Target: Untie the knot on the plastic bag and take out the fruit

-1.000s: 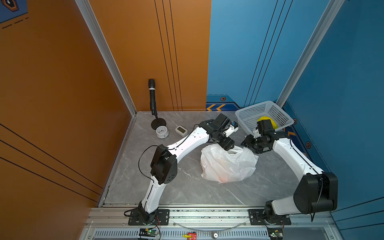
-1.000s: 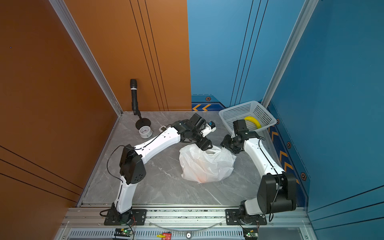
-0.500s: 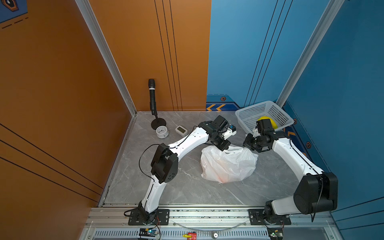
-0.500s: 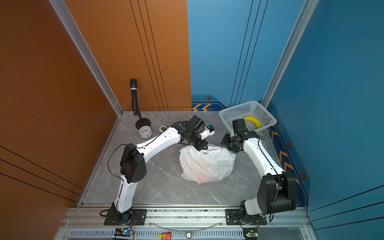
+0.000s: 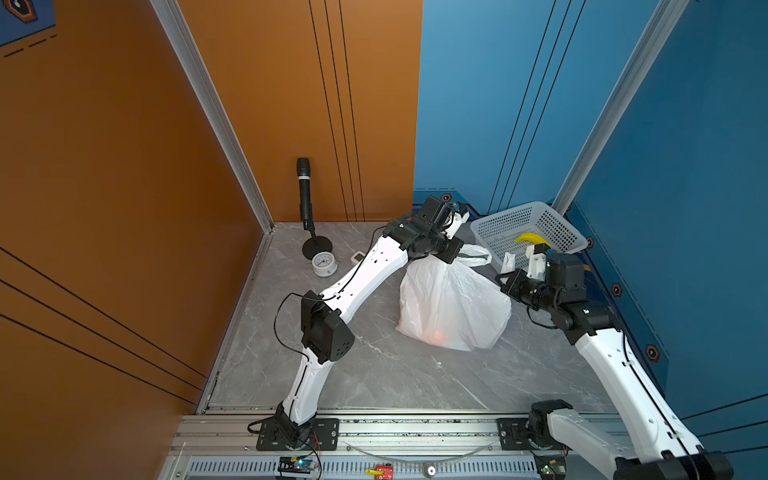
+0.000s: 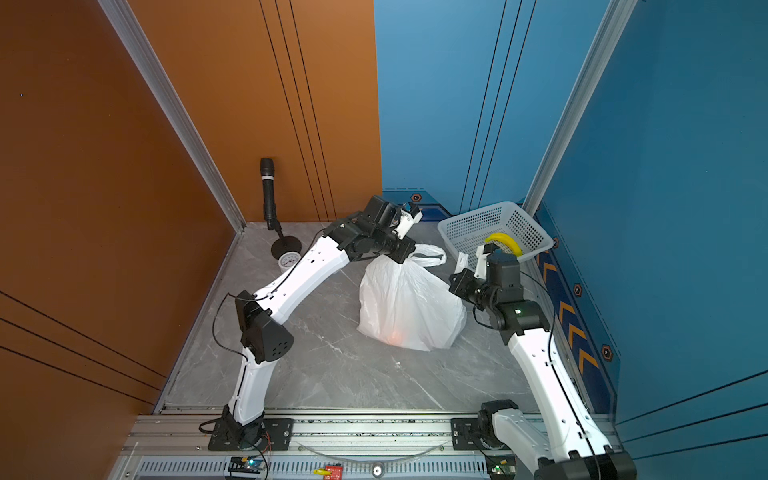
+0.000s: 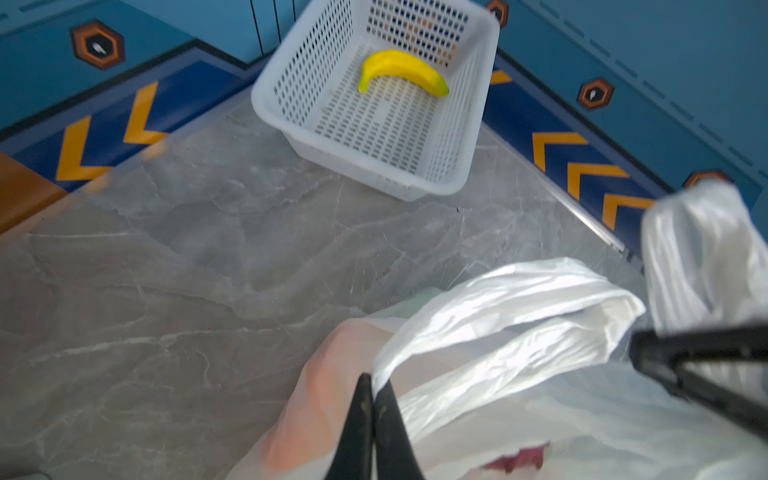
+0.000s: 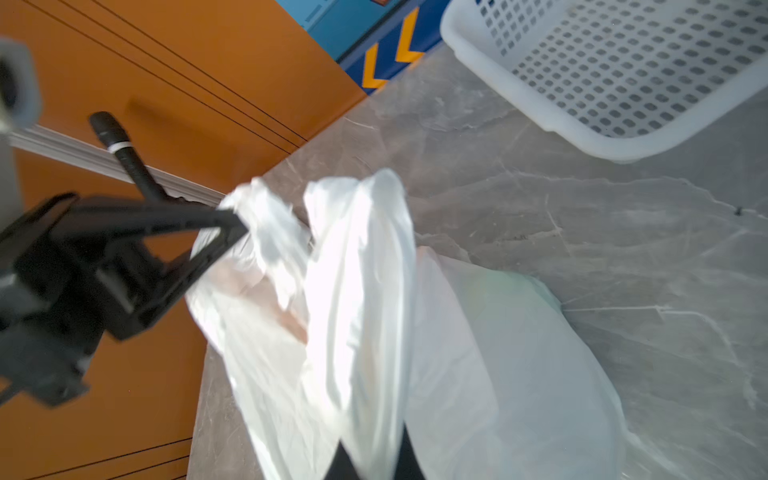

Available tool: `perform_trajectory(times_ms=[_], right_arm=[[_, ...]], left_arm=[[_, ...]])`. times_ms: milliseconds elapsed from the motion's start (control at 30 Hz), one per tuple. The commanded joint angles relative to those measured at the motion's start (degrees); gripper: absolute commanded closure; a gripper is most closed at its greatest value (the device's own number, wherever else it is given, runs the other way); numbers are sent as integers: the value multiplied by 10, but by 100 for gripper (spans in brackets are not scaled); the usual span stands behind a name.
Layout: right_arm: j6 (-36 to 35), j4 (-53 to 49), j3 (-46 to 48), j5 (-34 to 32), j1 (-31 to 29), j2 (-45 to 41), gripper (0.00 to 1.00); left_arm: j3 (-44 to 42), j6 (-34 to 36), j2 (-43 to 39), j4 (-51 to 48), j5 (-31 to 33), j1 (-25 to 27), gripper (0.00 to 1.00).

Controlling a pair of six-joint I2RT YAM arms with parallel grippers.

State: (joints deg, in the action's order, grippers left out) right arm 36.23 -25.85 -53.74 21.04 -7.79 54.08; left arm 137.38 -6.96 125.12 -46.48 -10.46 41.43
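My grippers are stretching the plastic bag's handles apart and its front film covers the fruit. I should let go of both handles and take the bag by its sides (image 5: 408,294).
The white plastic bag (image 5: 453,307) (image 6: 411,307) stands on the grey floor between my arms, its top pulled up. My left gripper (image 5: 454,254) (image 7: 374,384) is shut on one handle loop (image 7: 498,316) at the bag's far left top. My right gripper (image 5: 505,282) (image 8: 374,453) is shut on another white handle strip (image 8: 357,291), whose end (image 5: 508,262) sticks up past the fingers. I cannot make out the knot in the bunched plastic. Fruit shows through the film: an orange glow (image 5: 436,336) low in the bag and a pink-red patch (image 7: 519,457).
A white perforated basket (image 5: 490,232) (image 7: 316,70) holding a yellow banana (image 5: 532,239) stands at the back right corner. At the back left are a microphone on a stand (image 5: 304,195), a round dial gauge (image 5: 324,264) and a small white device (image 5: 357,257). Walls close in on three sides.
Both grippers went from open beside the bag's top to shut on its handles. They have drawn apart and upward, and the bag now stands taller and stretched.
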Motion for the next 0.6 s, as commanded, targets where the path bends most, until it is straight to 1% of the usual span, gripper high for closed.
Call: perform_trajectory(times_ms=[0, 100, 167, 267, 333, 433, 500, 567], right_arm=[[-28, 77, 39, 30, -17, -56, 100], [-80, 77, 59, 43, -53, -101, 100], [-115, 67, 70, 29, -91, -126, 100], [-142, 43, 100, -30, -157, -155, 100], [-154, 33, 130, -54, -201, -165, 100], [-173, 29, 179, -107, -294, -160, 100], [-178, 43, 211, -127, -345, -145, 93], [-176, 51, 226, -144, -373, -119, 89]], left_arm=[[64, -59, 55, -4, 18, -15, 100], [124, -83, 90, -3, 16, -19, 100], [149, -99, 107, 0, 23, -22, 100], [155, -117, 113, 16, 39, -28, 100], [150, -126, 112, 26, 49, -32, 100], [146, -140, 112, 38, 40, -39, 100], [142, -150, 113, 40, 17, -41, 100], [126, -153, 105, 40, 11, -41, 100]])
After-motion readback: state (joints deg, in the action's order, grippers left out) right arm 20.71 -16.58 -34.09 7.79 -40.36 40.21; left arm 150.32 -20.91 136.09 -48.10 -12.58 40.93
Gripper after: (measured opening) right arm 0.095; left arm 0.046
